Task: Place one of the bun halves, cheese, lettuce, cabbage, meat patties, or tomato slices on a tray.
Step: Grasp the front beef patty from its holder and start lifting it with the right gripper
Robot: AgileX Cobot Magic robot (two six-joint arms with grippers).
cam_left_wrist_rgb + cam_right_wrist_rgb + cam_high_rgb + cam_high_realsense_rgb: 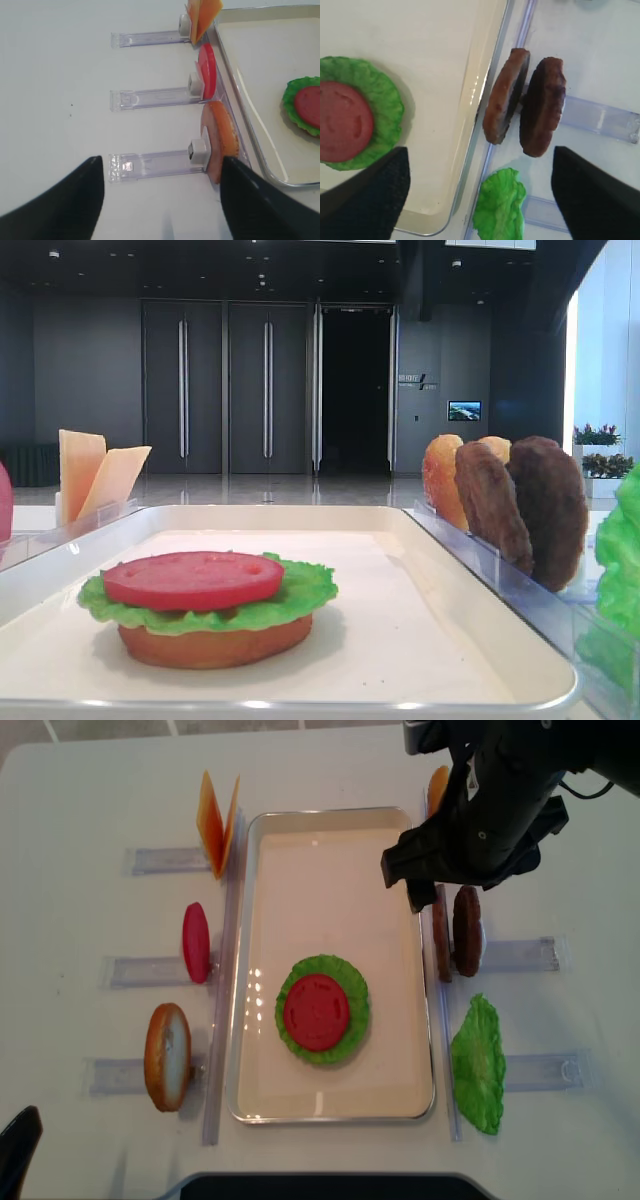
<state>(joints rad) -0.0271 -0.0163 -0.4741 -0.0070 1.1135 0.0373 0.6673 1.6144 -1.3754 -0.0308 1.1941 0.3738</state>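
The robot's right gripper needs to next close on the middle of the meat patty (441, 935) (505, 99) that stands nearer to the white tray.
The white tray (330, 850) holds a flat bun half (215, 642) topped with lettuce (345, 1038) and a tomato slice (316, 1011). Two brown meat patties (505, 95) (542, 107) stand on edge in a clear holder just right of the tray. My right gripper (480, 150) hovers above them, open and empty, with both patties showing between its fingers. My left gripper (161, 159) is open and empty over the table at the near left, beside a domed bun half (222, 140) standing in its holder.
A loose lettuce leaf (478, 1065) lies in the holder near the patties. Cheese slices (218, 820) and a tomato slice (196, 942) stand in clear holders left of the tray. More bun halves (443, 480) stand behind the patties.
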